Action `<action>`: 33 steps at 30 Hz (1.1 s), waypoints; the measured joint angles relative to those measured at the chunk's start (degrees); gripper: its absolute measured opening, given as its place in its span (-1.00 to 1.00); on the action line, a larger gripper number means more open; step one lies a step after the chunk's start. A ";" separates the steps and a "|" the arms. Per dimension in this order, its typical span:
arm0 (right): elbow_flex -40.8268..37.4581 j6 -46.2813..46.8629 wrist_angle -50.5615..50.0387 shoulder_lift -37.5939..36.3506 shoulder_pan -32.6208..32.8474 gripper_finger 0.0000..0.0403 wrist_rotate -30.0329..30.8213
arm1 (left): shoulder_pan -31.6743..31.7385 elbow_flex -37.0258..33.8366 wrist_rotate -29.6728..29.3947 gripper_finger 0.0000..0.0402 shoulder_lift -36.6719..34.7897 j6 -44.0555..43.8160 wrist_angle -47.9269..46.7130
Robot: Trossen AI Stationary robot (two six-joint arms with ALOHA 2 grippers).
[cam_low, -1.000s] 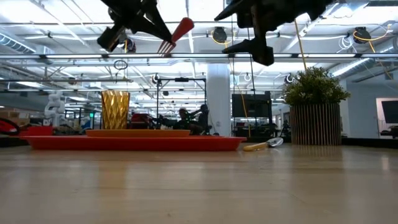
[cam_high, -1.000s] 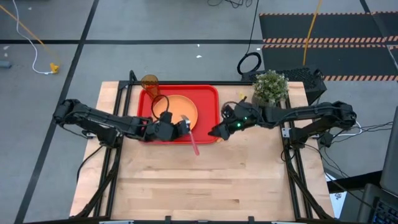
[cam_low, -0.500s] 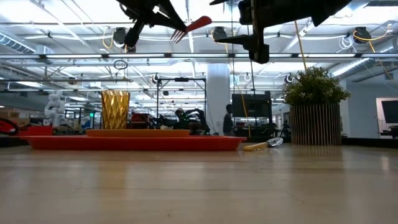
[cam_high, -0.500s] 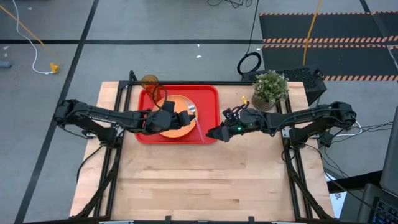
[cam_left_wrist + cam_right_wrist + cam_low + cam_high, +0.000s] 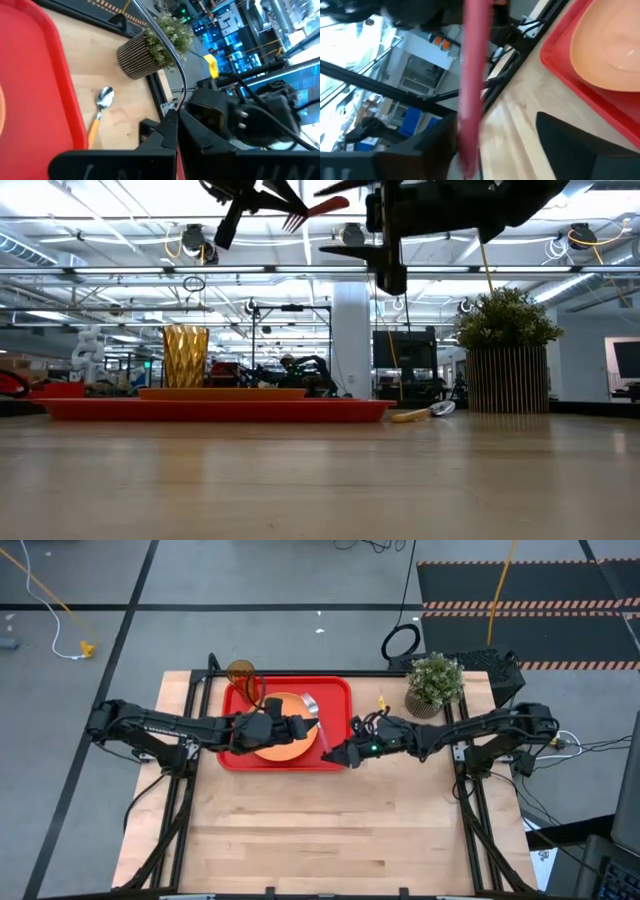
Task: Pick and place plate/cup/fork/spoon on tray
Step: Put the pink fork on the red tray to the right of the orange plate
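Note:
I have the fork's neck crosswise in my left gripper, so next my right gripper takes its pink handle and turns it before my left gripper takes the fork's tines [image 5: 309,701].
The red tray [image 5: 340,690] lies at the table's far side with the orange plate [image 5: 280,735] on it. The amber cup [image 5: 241,673] stands at its far left corner. My left gripper [image 5: 300,727] is shut on the pink-handled fork [image 5: 320,730] above the tray. My right gripper [image 5: 338,754] is open at the tray's near right corner. Its fingers stand on either side of the fork's handle [image 5: 472,75]. The orange-handled spoon [image 5: 383,700] lies flat on the table right of the tray. My left gripper pinches the fork near its neck [image 5: 313,720], between tines and handle, coming level from the table's left. The fork is lifted clear above the tray [image 5: 220,410] and tilted, tines [image 5: 293,222] lower and the handle [image 5: 335,202] toward my right gripper. My right gripper: the handle runs close beside one finger [image 5: 420,150]; whether it touches, I cannot tell.
A potted green plant [image 5: 435,680] stands at the far right, just beyond the spoon [image 5: 420,414]. The wide near half of the wooden table [image 5: 330,830] lies in front of both arms.
My left gripper has carried the fork up, toward the far edge and to the right over the plate. The fork has turned, so its handle now points at my right gripper. My right gripper has moved left to the tray's corner, around the handle.

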 joint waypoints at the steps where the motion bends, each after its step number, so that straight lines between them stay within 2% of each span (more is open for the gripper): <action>1: -0.01 0.00 0.19 -0.01 -0.27 0.20 -0.47 | 0.00 0.00 -0.01 -1.00 0.00 0.32 0.47; 10: 0.01 -2.50 3.39 -0.66 -2.00 -0.77 -4.62 | 0.02 0.00 -0.19 -1.00 0.06 2.69 2.83; 12: 0.02 -2.54 3.74 -0.68 -2.22 -0.92 -5.71 | 0.00 0.00 -0.19 -0.99 0.04 5.14 4.24; 17: 0.06 -2.71 4.30 -1.18 -2.24 -0.91 -5.89 | -0.37 0.00 0.40 -0.79 0.11 12.94 7.57; 24: 0.04 -0.95 3.83 -4.00 -3.65 -0.95 -6.05 | 0.04 0.00 4.51 -0.28 -0.07 11.40 8.28; 28: 0.04 1.56 3.77 -5.53 -4.86 -0.95 -9.43 | 0.14 0.00 7.28 -0.08 -0.07 10.12 8.27; 33: 0.04 6.48 4.05 -7.12 -5.91 -0.95 -16.37 | 1.16 0.00 13.46 0.00 -1.01 10.80 7.89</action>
